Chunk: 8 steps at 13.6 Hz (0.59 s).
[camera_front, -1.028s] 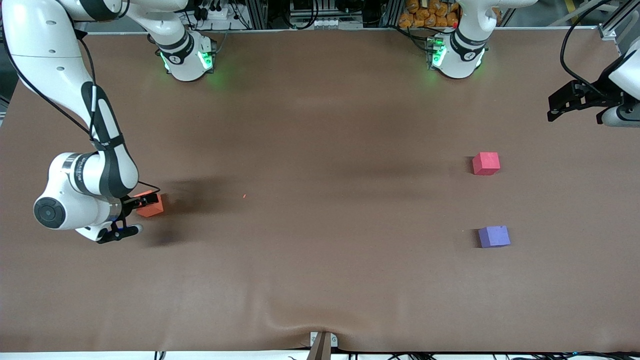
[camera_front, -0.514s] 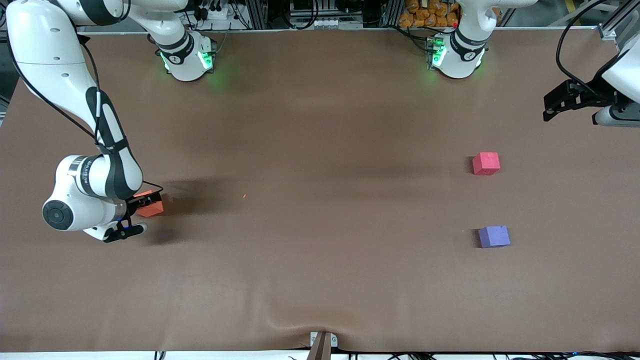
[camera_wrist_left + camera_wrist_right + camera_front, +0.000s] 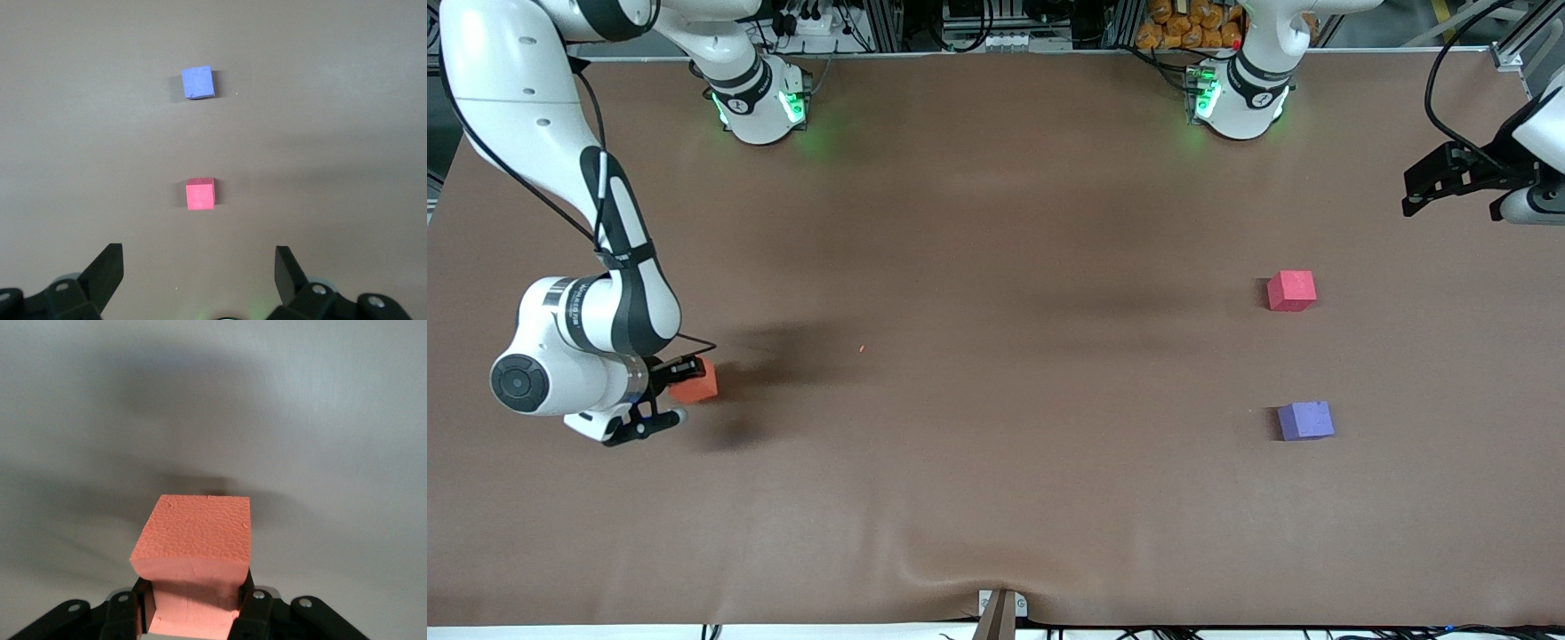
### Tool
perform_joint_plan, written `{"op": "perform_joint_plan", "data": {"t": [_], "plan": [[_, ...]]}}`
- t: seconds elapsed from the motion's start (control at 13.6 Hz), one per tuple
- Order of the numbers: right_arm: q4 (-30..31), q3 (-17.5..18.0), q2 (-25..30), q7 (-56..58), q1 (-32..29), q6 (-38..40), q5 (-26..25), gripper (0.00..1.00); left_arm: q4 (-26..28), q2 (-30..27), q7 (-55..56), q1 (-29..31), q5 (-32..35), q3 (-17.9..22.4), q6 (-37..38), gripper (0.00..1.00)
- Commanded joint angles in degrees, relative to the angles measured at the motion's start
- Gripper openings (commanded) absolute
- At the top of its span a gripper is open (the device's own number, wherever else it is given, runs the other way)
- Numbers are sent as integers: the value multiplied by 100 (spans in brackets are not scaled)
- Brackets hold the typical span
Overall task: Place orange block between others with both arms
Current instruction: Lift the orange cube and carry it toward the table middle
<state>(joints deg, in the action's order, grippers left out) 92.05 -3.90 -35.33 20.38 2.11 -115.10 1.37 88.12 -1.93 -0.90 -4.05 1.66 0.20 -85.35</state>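
Note:
My right gripper is to release the orange block. It will let go in the middle of the table on the bare brown mat (image 3: 1016, 318), roughly level with the pinkish-red cube.
The orange block (image 3: 696, 383) (image 3: 192, 543) sits at the right arm's end of the table, with my right gripper (image 3: 679, 378) (image 3: 193, 603) shut on it, jaws pressing its two sides. Toward the left arm's end stand the others: a pinkish-red cube (image 3: 1291, 291) (image 3: 200, 195) and, nearer the front camera, a purple-blue cube (image 3: 1305, 420) (image 3: 198, 83), with a gap between them. My left gripper (image 3: 1427, 185) (image 3: 199, 267) hangs open and empty above the table's edge at the left arm's end, apart from both cubes.
The brown table mat (image 3: 996, 356) spreads wide and bare between the orange block and the two cubes. A small metal clamp (image 3: 1000, 609) sits at the table's front edge. The arm bases (image 3: 760, 102) glow green along the back.
My right gripper has shut on the orange block and shifted it slightly toward the front. The left gripper wavered a little and stays open.

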Motion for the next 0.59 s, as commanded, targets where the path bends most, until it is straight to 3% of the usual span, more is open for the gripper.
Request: {"op": "perform_joint_plan", "data": {"t": [0.0,0.29,0.51], "plan": [[-135,64,341,-812,386,49,74,21,-32,-27,-16,54,-8,-20,-8,100],[-214,266,412,-2027,1063,75,503,21,-23,35,-16,45,45,-20,-96,100],[-188,267,360,-2425,1537,49,1749,21,-23,26,-7,36,19,-29,-131,100]]}}
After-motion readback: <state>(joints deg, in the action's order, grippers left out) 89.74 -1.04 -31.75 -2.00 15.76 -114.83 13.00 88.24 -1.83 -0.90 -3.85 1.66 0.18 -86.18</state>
